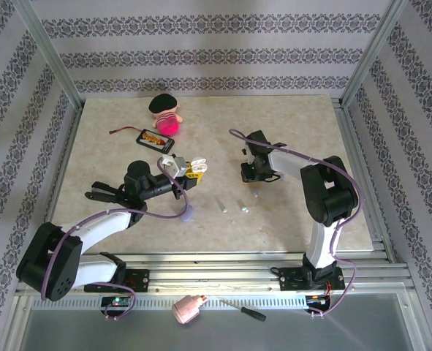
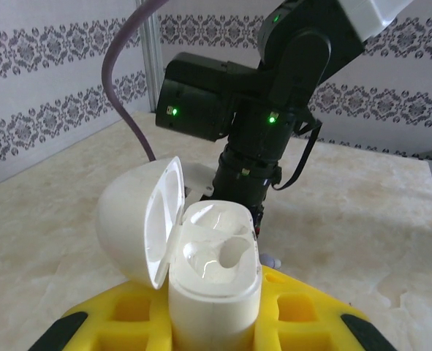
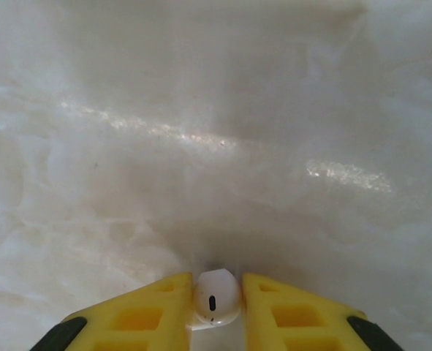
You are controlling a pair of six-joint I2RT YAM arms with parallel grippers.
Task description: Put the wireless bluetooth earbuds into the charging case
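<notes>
The earbud's stem points across my right gripper's fingers, so next I open, turn my right gripper and grab the earbud's head [image 3: 218, 296] with the stem slanting back.
My left gripper [image 2: 216, 311] is shut on a white charging case [image 2: 217, 252], which stands upright between the yellow fingers. Its lid [image 2: 139, 219] is swung open to the left and both sockets look bare. In the top view this gripper [image 1: 193, 170] hovers left of the table's middle. My right gripper [image 3: 217, 281] points down at the marble tabletop, its yellow fingers pressed on both sides of a white earbud [image 3: 216, 296] at the surface. From above, that gripper [image 1: 254, 180] sits right of centre. Two pale streaks of glare [image 1: 220, 205] [image 1: 243, 208] lie on the tabletop between the arms.
A lilac rounded piece [image 1: 187, 213] lies under the left arm's cable. A doll with a pink body [image 1: 164, 113] and a black device [image 1: 156, 140] sit at the back left. A pink object [image 1: 188, 309] and a screwdriver [image 1: 243, 310] rest on the near rail.
</notes>
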